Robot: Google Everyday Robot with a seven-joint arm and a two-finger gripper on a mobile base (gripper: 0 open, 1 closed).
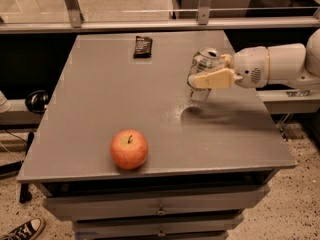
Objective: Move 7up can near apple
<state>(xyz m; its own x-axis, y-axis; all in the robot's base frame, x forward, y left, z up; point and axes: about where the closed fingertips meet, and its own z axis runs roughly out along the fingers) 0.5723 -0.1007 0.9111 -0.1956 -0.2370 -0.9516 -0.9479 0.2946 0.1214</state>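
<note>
My gripper needs to set the 7up can down on the grey table (pixel 158 145), against the side of the apple that faces my gripper. The can now seems slightly lifted above the table.
The 7up can (pixel 199 91), silver with a silver top, is upright at the right side of the grey table (pixel 100 99). My gripper (pixel 204 75) reaches in from the right and is shut on the can; a cream finger (pixel 210 79) lies across its front. The can seems slightly lifted, with its shadow on the table below it. The apple (pixel 129 149), red-orange with a short stem, sits near the table's front edge, well left of and nearer than the can.
A flat dark wrapped bar (pixel 142 46) lies near the table's far edge. Drawers (pixel 160 209) are under the table front. A metal rail (pixel 150 25) runs behind the table. A shoe (pixel 22 230) is on the floor at lower left.
</note>
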